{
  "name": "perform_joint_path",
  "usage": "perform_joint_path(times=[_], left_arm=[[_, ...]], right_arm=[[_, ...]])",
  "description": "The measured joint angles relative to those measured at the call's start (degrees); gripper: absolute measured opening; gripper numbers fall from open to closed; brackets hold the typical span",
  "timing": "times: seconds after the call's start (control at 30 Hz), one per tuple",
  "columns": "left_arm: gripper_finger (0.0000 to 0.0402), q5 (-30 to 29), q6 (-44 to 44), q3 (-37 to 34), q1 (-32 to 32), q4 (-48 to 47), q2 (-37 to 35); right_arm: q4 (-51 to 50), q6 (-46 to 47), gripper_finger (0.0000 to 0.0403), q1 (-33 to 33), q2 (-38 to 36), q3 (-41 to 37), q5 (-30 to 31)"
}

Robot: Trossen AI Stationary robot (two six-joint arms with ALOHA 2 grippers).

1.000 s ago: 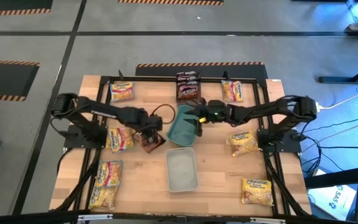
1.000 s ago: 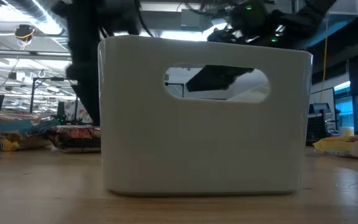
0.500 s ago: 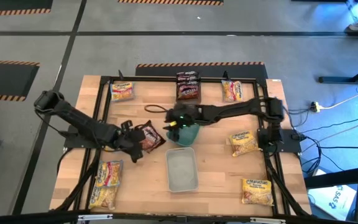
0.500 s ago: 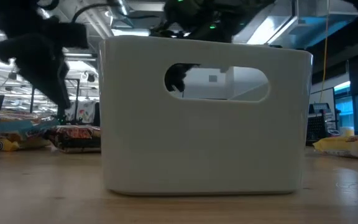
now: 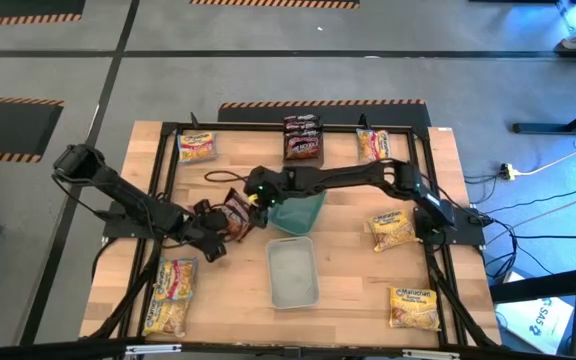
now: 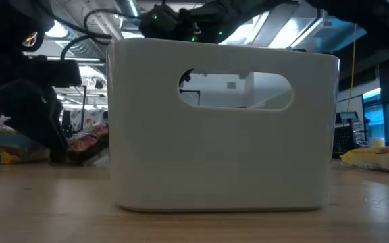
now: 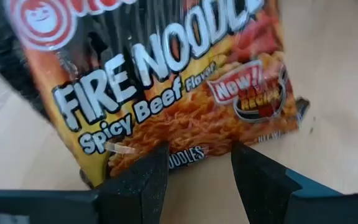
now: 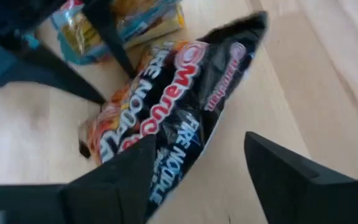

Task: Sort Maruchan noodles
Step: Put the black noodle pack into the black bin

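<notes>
The Fire Noodle packet slants toward one right finger, so my right gripper should shift and pinch its black side (image 8: 189, 135) before lifting.
A dark red-brown Maruchan packet (image 5: 236, 214) lies left of the table's middle, printed "Fire Noodle Spicy Beef" (image 7: 166, 93). In the low view the packet (image 6: 90, 143) sits tilted, one end raised. My left gripper (image 5: 218, 224) is open at its left edge, fingertips (image 7: 148, 168) right at the packet's border. My right gripper (image 5: 255, 194) is open, slanting down over the packet's other end (image 8: 166, 130), one finger on either side of it. Other packets lie around the table: dark ones (image 5: 303, 138), a pale one (image 5: 197, 148) and yellow ones (image 5: 392, 230). My left gripper's fingertips stand at the packet's printed edge (image 7: 185, 155), coming in slanting down from the table's left. I cannot tell whether they touch it. My right gripper straddles the packet's end from above. I cannot tell whether it touches either.
A teal tray (image 5: 308, 208) sits right of the packet, with a white tray (image 5: 274, 275) nearer the front edge, filling the low view (image 6: 225, 169). More packets lie at the front left (image 5: 171, 295), front right (image 5: 413, 308) and far right (image 5: 373, 146). A black frame (image 5: 168, 130) borders the table.
My right gripper has swung from above the teal tray toward the table's left and now hangs over the dark packet. My left gripper has drawn back toward the left and near edges and sunk. The packet, flat a moment ago, now has one end raised.
</notes>
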Motion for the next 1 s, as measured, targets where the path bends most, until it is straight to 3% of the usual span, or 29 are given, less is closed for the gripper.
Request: perform_joint_path(times=[0.33, 0.87, 1.0], left_arm=[[0.017, -1.9, 0.6, -3.2, 0.0, 5.6, 0.0], [0.017, -4.3, 1.8, -3.4, 0.3, 9.1, 0.1], [0.017, -4.6, 2.0, -3.4, 1.1, 9.5, 0.1]], right_arm=[[-1.3, 6.9, 0.0264, -2.4, 1.8, 1.7, -10.1], [5.8, 12.6, 0.0263, -1.6, 4.2, 1.6, -16.1], [7.7, 12.3, 0.024, -1.0, 4.3, 1.6, -15.7]])
